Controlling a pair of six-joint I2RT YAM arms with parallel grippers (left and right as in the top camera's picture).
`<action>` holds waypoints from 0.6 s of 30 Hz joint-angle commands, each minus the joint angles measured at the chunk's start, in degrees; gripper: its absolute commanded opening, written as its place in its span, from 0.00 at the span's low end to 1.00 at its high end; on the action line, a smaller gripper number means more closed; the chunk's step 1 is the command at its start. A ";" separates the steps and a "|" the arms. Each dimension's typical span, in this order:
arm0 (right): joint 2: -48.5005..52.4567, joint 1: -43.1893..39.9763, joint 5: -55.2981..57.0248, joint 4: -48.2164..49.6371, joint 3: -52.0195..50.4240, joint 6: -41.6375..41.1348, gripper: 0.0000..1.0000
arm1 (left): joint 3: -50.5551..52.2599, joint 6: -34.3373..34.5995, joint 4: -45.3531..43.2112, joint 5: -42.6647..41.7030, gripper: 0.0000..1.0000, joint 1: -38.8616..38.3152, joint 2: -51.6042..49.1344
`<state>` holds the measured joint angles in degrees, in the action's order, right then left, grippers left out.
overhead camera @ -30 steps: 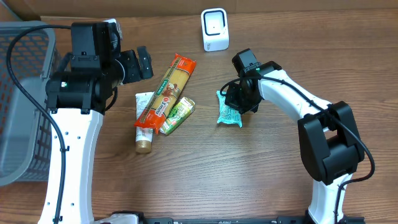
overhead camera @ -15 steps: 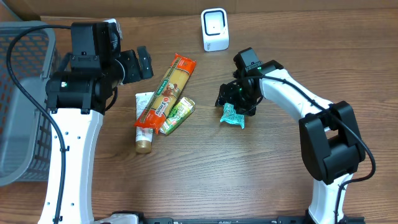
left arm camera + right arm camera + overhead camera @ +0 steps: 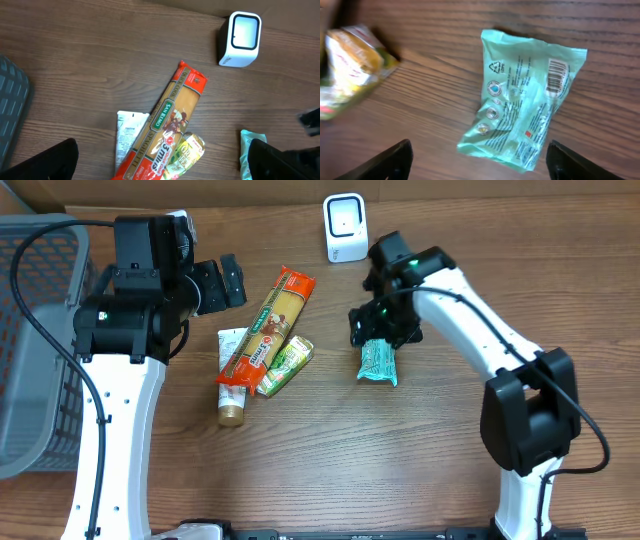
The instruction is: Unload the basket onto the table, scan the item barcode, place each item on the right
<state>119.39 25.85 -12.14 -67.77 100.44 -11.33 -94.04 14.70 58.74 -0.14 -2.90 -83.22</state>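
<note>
Barcode faces up; right gripper should tip packet, grip barcode's side (image 3: 568,89), then scan.
A mint-green packet (image 3: 378,363) lies flat on the wooden table, loose. In the right wrist view the packet (image 3: 525,115) shows its printed back, with the barcode (image 3: 557,76) facing up near its top right corner. My right gripper (image 3: 386,323) hovers just above the packet's far end, open, its dark fingertips (image 3: 395,161) wide apart on either side with nothing between them. The white scanner (image 3: 345,228) stands at the table's back, apart from the packet. My left gripper (image 3: 232,280) is open over the left pile, holding nothing.
An orange spaghetti pack (image 3: 267,325) lies diagonally over a white tube (image 3: 232,375), with a yellow-green packet (image 3: 285,365) beside them. A grey basket (image 3: 30,380) stands at the left edge. The scanner (image 3: 241,40) shows at upper right in the left wrist view.
My right gripper went from shut on the green packet to open and lifted back toward the scanner. The packet now lies free, shifted slightly right. The left arm is still.
</note>
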 commanded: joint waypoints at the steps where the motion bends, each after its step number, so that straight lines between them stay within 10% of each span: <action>1: -0.63 5.33 11.82 1.99 -3.04 2.45 0.82 | -0.50 0.74 -0.07 0.76 1.00 -0.02 -0.02; 18: 0.17 10.29 36.24 16.76 -10.43 -4.11 0.70 | -0.50 0.76 -0.07 0.74 0.99 -0.02 -0.02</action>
<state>119.44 36.73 20.58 -51.68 90.80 -14.26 -94.04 14.70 58.74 -0.14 -2.90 -83.22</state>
